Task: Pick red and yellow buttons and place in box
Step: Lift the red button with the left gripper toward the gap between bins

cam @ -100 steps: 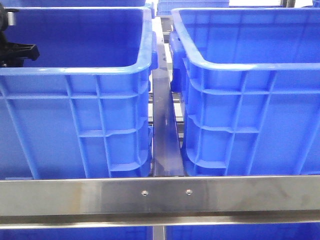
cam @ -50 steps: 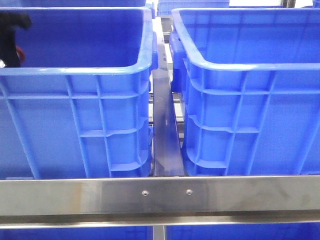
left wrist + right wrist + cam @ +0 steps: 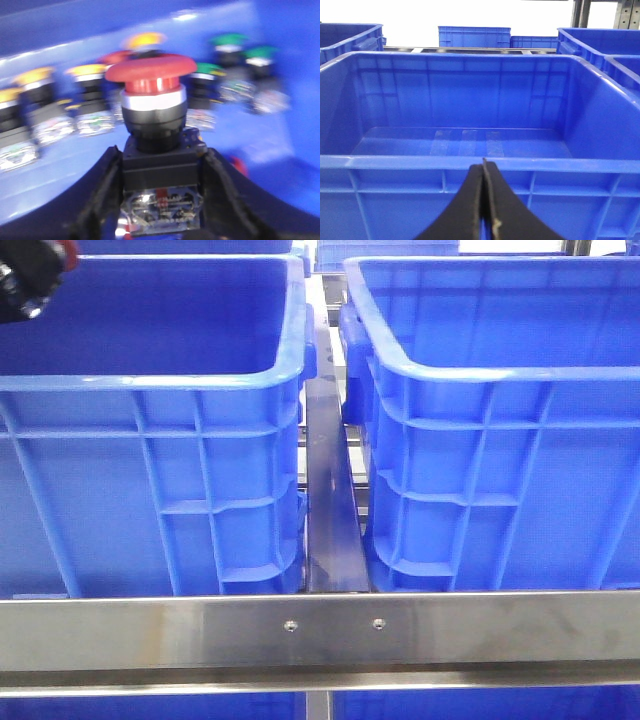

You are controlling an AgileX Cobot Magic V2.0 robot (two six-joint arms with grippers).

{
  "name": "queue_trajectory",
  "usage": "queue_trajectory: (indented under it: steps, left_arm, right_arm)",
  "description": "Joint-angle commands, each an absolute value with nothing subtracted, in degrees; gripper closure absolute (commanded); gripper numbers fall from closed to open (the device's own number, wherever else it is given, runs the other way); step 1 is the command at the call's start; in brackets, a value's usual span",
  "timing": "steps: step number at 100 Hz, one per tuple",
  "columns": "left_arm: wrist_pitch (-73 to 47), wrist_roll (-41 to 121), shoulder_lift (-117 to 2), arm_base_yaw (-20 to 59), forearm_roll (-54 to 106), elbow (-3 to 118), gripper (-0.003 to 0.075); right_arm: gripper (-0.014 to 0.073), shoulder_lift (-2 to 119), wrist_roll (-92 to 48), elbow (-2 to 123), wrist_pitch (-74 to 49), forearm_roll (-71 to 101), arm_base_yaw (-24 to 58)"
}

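My left gripper is holding the button by its black body, and my right gripper needs to next close on the red cap (image 3: 68,252) of that button.
My left gripper (image 3: 160,152) is shut on the black body of a red mushroom-cap button (image 3: 151,70), held above the floor of a blue crate. In the front view the left gripper (image 3: 30,280) shows at the top left corner, above the left crate (image 3: 150,380), with a bit of the red cap (image 3: 66,250). Several yellow-capped buttons (image 3: 85,69) and another red one (image 3: 116,56) stand blurred on the crate floor behind. My right gripper (image 3: 484,165) is shut and empty, just outside the near rim of a blue crate (image 3: 470,162) whose visible floor is bare.
Green-capped buttons (image 3: 229,39) stand beside the yellow ones. A second blue crate (image 3: 480,370) sits at the right in the front view, with a metal rail (image 3: 330,500) between the two crates and a steel bar (image 3: 320,630) across the front. More blue crates (image 3: 474,36) stand behind.
My left gripper has risen from inside the left crate to the top left corner of the front view, with the red cap now showing in it.
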State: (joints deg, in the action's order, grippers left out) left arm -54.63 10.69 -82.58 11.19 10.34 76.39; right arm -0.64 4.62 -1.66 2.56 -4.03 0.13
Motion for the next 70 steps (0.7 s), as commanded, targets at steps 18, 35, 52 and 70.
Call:
queue_trajectory:
  steps: [18, 35, 52, 70]
  left_arm:
    - [-52.36, 14.56, -79.43, 20.25, 18.03, 77.47, 0.0619]
    - [-50.91, 14.56, -79.43, 27.63, 18.22, 77.47, 0.0619]
    - [-50.77, 14.56, -79.43, 34.76, 19.51, 77.47, 0.0619]
    - [-50.47, 14.56, -79.43, 41.40, 20.31, 77.47, 0.0619]
  right_arm:
    - [0.0654, -1.93, 4.45, -0.70, 6.78, -4.52, 0.10]
    - [0.0654, -1.93, 4.45, -0.70, 6.78, -4.52, 0.10]
    - [0.0654, -1.93, 4.45, -0.70, 6.78, -4.52, 0.10]
    - [0.0654, -1.93, 4.45, -0.70, 6.78, -4.52, 0.10]
